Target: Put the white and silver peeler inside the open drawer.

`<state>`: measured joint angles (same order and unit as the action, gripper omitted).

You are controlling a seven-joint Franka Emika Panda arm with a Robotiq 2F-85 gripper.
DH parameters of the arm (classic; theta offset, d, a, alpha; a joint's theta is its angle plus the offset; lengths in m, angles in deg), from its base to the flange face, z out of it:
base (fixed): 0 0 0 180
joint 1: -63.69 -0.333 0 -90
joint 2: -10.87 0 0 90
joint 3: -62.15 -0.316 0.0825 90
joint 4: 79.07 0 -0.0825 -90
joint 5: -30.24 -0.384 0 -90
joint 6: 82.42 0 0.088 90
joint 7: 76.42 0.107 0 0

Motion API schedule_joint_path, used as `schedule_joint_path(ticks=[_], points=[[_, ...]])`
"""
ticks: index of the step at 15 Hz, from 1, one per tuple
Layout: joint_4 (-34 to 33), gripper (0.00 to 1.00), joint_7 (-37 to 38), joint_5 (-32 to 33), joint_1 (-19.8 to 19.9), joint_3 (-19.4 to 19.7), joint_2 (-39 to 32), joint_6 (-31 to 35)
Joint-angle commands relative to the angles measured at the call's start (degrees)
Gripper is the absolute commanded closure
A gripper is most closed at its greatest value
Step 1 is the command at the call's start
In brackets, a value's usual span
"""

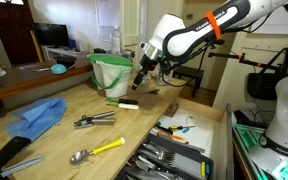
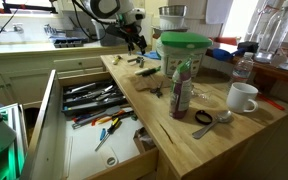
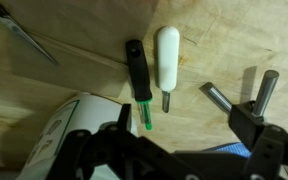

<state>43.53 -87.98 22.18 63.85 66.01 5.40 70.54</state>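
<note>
Next, I go down to the peeler's white handle (image 1: 129,106) (image 3: 168,64), next to the black-handled tool with the green end, and close my gripper there.
The white and silver peeler (image 3: 167,58) lies flat on the light wood counter, with its white handle toward me and its metal end away from me. It also shows in an exterior view (image 1: 129,104). A black-handled tool with a green end lies close beside it, parallel. My gripper (image 3: 174,135) is open and empty. It hovers above the counter just short of the peeler's metal end and is seen in both exterior views (image 1: 142,68) (image 2: 136,40). The open drawer (image 1: 212,135) (image 2: 54,110) is pulled out of the counter and holds cutlery.
A green and white bin (image 1: 111,72) stands behind the peeler. A metal can opener (image 1: 94,120), a yellow-handled scoop (image 1: 96,150) and a blue cloth (image 1: 39,115) lie on the counter. A bottle (image 2: 241,71) and a white mug (image 2: 242,97) stand further along it.
</note>
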Motion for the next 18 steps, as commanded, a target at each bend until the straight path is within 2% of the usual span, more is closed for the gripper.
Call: schedule_joint_path(ticks=[1,9,11,18], points=[[-1.64,0.0,-0.66,-0.13,0.75,-2.45,-5.52,6.24],[-2.41,0.0,0.15,-0.1,2.71,-5.39,-11.48,11.05],[-2.08,0.0,1.91,0.66,2.52,-5.02,-11.48,10.1],[-1.74,0.0,1.0,-0.3,3.4,-5.8,-11.58,10.9]])
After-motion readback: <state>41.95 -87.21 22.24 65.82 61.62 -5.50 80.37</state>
